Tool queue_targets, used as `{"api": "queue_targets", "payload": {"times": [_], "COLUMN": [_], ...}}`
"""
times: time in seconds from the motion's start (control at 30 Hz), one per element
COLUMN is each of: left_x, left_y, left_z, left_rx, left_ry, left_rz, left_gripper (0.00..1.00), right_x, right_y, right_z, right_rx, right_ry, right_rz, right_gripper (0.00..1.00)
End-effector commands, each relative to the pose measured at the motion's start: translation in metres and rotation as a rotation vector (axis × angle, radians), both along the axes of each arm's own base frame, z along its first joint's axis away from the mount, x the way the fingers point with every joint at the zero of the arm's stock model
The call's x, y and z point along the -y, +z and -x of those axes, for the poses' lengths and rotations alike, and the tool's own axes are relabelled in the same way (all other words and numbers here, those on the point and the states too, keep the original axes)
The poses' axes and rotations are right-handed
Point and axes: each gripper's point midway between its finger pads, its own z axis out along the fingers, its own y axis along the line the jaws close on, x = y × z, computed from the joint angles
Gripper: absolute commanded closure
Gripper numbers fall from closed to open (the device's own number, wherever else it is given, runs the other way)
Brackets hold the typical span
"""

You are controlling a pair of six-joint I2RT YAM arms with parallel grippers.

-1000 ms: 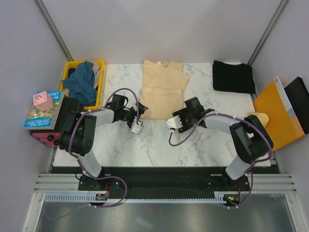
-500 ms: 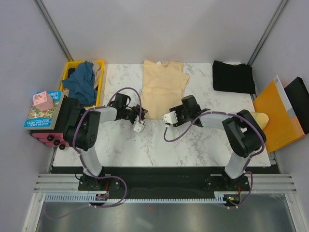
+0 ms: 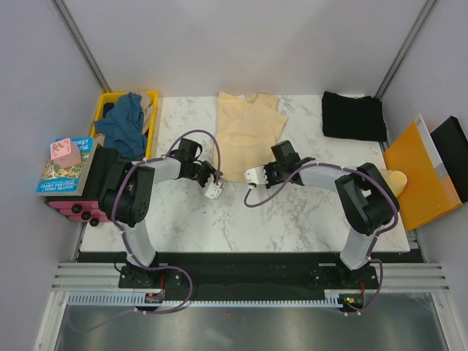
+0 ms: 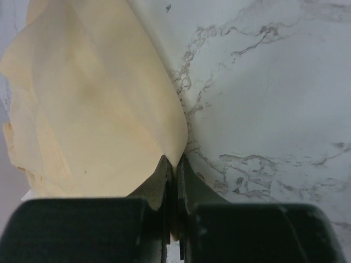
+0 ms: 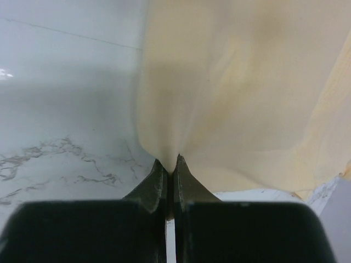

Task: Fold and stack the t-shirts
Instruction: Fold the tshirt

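Next, my left gripper will release the near corner of the cream-yellow t-shirt at the shirt's far end, on the side that faces the yellow crate.
The pale cream-yellow t-shirt (image 3: 247,131) lies flat at the back middle of the marble table. My left gripper (image 3: 216,175) is shut on its near left corner; in the left wrist view the cloth (image 4: 93,109) rises in a pinched peak from between the left gripper's (image 4: 174,164) closed jaws. My right gripper (image 3: 268,168) is shut on the near right corner, and the shirt (image 5: 241,82) puckers at the right gripper's (image 5: 168,164) tips. The black t-shirt (image 3: 354,115) lies folded at the back right. The teal-blue t-shirt (image 3: 124,124) is bunched in the crate.
The yellow crate (image 3: 150,99) stands at the back left corner. Books (image 3: 64,170) with a pink block (image 3: 64,151) sit left of the table. An orange flat folder (image 3: 417,175) lies off the right edge. The marble table (image 3: 241,219) shows bare in front of the grippers.
Both grippers moved back to the cream shirt's near edge and closed on its two near corners; they stood open a second ago.
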Motion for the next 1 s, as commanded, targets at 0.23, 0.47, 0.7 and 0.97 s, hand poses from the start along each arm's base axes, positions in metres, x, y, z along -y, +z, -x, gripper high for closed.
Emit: {"api": "queue_targets", "payload": {"times": [0.23,0.47,0.7,0.97], "left_x": [-0.003,-0.004,-0.008,0.007], "left_y": [0.093,0.115,0.143,0.145], "left_z": [0.051,0.116,0.167,0.1], "left_rx": [-0.333,-0.453,-0.493,-0.426], "left_ry": [0.157,0.187,0.126,0.143], "left_rz": [0.045,0.027,0.067,0.044], "left_gripper": [0.98,0.98,0.98,0.98], "right_x": [-0.006,0.005,0.014,0.008], "right_y": [0.067,0.108,0.14,0.136], "right_z": [0.066,0.117,0.162,0.118], "right_rx": [-0.414,-0.548,-0.565,-0.453], "right_ry": [-0.078,-0.059,-0.029,-0.096], "right_rz": [-0.078,-0.08,-0.094,-0.07], "right_gripper": [1.0,1.0,1.0,1.0]}}
